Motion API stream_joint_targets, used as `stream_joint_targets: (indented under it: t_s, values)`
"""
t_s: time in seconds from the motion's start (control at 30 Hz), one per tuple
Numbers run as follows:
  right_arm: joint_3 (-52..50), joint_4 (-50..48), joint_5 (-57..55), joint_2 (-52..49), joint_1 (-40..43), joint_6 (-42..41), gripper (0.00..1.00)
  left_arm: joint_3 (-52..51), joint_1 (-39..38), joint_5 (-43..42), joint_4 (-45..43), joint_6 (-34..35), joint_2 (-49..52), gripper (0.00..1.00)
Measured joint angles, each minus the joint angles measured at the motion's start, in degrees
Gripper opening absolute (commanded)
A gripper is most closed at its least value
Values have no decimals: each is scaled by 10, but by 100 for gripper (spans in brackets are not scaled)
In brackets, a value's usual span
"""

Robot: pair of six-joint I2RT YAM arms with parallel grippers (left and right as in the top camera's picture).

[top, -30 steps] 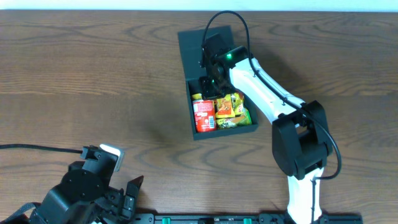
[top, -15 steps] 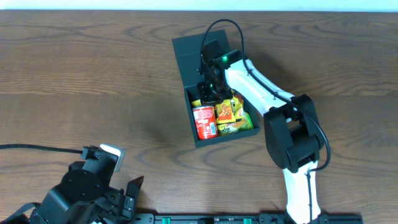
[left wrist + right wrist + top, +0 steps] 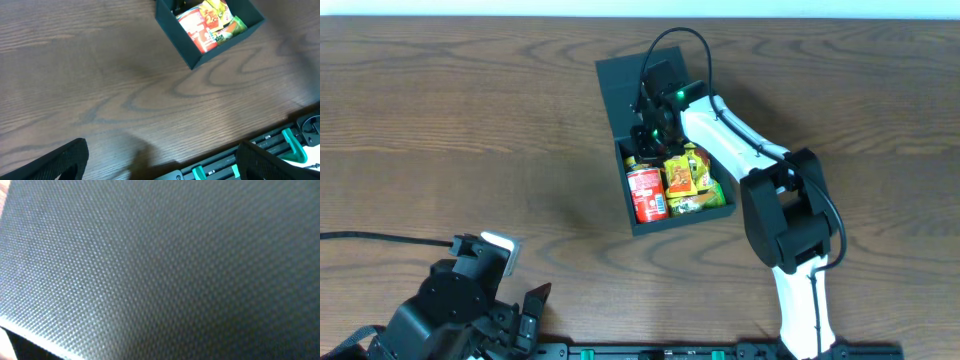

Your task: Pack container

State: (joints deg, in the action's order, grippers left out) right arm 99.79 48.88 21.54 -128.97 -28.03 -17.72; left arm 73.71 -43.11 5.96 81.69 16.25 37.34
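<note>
The robot's left gripper needs to next go to the container's side (image 3: pixel 621 177) (image 3: pixel 161 12) next to the red can and close on the way there.
The dark teal-black container (image 3: pixel 682 219) stands at the table's middle back with its flap lid (image 3: pixel 623 82) open and lying flat behind it. Inside are a red can (image 3: pixel 647 192) and yellow-green snack packets (image 3: pixel 686 174). My right gripper (image 3: pixel 650 128) is down at the box's back edge by the lid hinge; its fingers are hidden. The right wrist view is filled by the lid's dark textured surface (image 3: pixel 160 270). My left gripper (image 3: pixel 160 165) is open and empty near the front left edge. The left wrist view shows the container (image 3: pixel 176 41) and the can (image 3: pixel 196 32) far ahead.
A black rail with teal clips (image 3: pixel 280 142) runs along the table's front edge. A black cable (image 3: pixel 380 238) lies at the front left. The white right arm (image 3: pixel 740 135) reaches across from the front right to the box.
The container and its lid have shifted and turned a little to the left along with my right gripper. The left arm has not moved.
</note>
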Motion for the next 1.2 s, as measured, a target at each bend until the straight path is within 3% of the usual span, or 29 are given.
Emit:
stream_joint_targets:
  t_s: [0.47,0.73,1.0,1.13,1.2]
  values:
    - [-1,-58,-24,4,0,-16,2,0,0,6,5,0,0,95]
    - [-2,-47,-82,135,0,-16,2,0,0,22,3,0,8,96]
    - [1,129,-131,225,7,-7,2,0,0,35,-15,-13,83,96]
    - [1,226,-168,232,30,18,1,-18,0,38,-81,-16,144,99]
    - [1,251,-186,232,45,32,1,-32,7,38,-120,-16,186,83]
